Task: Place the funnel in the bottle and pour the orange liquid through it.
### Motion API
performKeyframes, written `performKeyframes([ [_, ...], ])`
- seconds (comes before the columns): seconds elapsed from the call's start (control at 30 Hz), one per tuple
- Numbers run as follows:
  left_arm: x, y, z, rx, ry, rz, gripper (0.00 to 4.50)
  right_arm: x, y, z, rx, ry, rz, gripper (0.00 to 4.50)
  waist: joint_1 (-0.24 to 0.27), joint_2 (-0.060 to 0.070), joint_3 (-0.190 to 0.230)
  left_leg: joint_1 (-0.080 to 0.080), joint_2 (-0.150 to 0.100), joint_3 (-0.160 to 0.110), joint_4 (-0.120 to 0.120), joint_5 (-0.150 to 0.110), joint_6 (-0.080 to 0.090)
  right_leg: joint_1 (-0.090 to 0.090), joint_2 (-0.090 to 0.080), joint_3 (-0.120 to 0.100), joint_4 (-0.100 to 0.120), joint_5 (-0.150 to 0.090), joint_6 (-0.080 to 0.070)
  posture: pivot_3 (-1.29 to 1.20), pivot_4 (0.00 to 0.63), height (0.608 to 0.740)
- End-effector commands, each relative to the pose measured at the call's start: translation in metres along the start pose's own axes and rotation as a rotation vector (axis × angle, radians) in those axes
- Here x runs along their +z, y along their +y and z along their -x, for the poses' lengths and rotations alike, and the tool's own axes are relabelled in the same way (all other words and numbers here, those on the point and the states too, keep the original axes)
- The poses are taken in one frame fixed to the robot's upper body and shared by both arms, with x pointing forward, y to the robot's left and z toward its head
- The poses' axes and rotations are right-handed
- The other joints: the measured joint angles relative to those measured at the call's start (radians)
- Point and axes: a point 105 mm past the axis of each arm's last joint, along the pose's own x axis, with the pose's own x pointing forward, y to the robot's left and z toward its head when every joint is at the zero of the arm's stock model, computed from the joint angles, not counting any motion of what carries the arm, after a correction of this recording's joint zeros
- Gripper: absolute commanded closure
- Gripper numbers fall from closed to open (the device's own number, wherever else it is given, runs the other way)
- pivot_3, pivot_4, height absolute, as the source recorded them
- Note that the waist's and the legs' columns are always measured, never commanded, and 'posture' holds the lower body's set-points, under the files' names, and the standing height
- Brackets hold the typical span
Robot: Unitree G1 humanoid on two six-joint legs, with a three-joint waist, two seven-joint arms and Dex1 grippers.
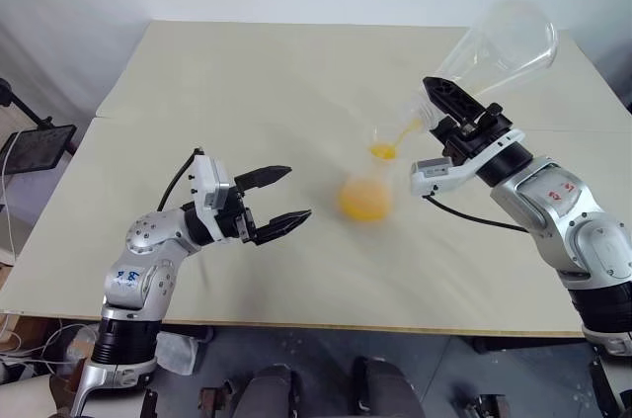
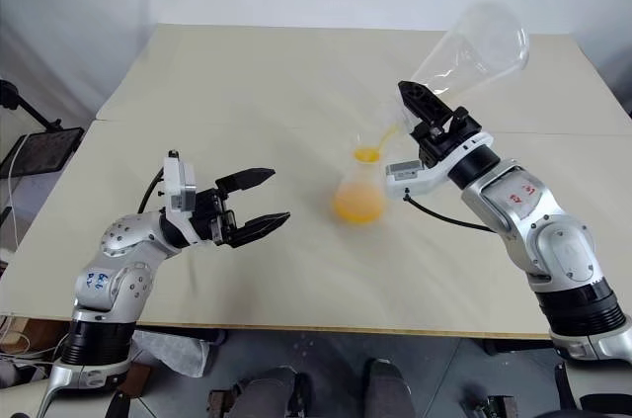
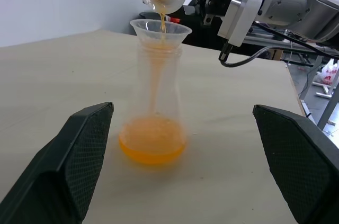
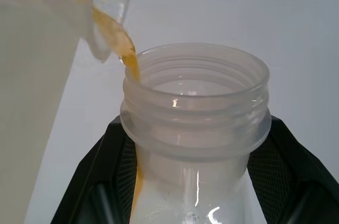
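Note:
Next, I let go of the larger clear flask, now tilted above the funnel, with my right gripper on the beige table's front board (image 1: 532, 193), under this gripper's wrist.
The bottle (image 1: 364, 196), a small clear conical flask, stands upright mid-table with a pool of orange liquid (image 3: 152, 142) in its base. The clear funnel (image 3: 160, 30) sits in its neck. My right gripper (image 1: 436, 97) is shut on the neck of a larger clear flask (image 1: 499, 42), tilted mouth-down above the funnel. A thin orange stream (image 3: 160, 12) runs from its mouth into the funnel. My left gripper (image 1: 294, 194) hangs open to the left of the bottle, apart from it, with nothing between its fingers (image 3: 79, 150).
The beige table (image 1: 247, 82) is made of two boards, with a seam running across its middle. A black stand with a dark tray (image 1: 35, 146) sits off the table's left edge. The front edge (image 1: 296, 322) runs just below my arms.

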Motion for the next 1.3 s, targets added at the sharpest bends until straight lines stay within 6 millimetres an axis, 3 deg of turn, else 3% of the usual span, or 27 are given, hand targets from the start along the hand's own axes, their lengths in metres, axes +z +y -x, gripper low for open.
performKeyframes([
  [0.03, 0.013, -0.003, -0.003, -0.016, -0.035, -0.051, 0.00, -0.005, -0.018, -0.001, -0.070, 0.003, 0.031, 2.05, 0.000, 0.000, 0.000, 0.000, 0.000, 0.000, 0.000, 0.000, 0.000, 0.000, 0.000, 0.000, 0.000, 0.000, 0.000, 0.00, 0.150, 0.740],
  [0.87, 0.013, -0.004, -0.004, -0.021, -0.038, -0.051, 0.00, -0.003, -0.023, -0.001, -0.109, -0.006, -0.020, 2.05, 0.000, 0.000, 0.000, 0.000, 0.000, 0.000, 0.000, 0.000, 0.000, 0.000, 0.000, 0.000, 0.001, 0.000, 0.000, 0.00, 0.150, 0.740],
  [1.03, 0.013, -0.004, -0.003, -0.023, -0.035, -0.052, 0.00, -0.009, -0.029, 0.003, -0.138, 0.034, -0.312, 2.05, 0.000, 0.000, 0.000, 0.000, 0.000, 0.000, 0.000, 0.000, 0.000, 0.000, 0.000, 0.000, 0.001, 0.000, 0.000, 0.00, 0.150, 0.740],
  [1.2, 0.013, -0.003, -0.001, -0.021, -0.029, -0.052, 0.00, -0.024, -0.026, 0.009, -0.133, 0.123, -0.821, 2.05, 0.001, 0.000, 0.000, 0.000, 0.000, -0.001, 0.001, 0.000, 0.000, 0.001, 0.000, 0.000, 0.001, 0.000, 0.000, 0.00, 0.150, 0.740],
  [1.3, 0.013, -0.003, -0.001, -0.023, -0.027, -0.051, 0.00, -0.035, -0.026, 0.015, -0.142, 0.170, -0.961, 2.05, 0.003, 0.000, 0.000, 0.000, 0.000, -0.002, 0.001, 0.000, 0.000, 0.001, -0.001, 0.000, 0.002, 0.000, 0.000, 0.00, 0.150, 0.740],
])
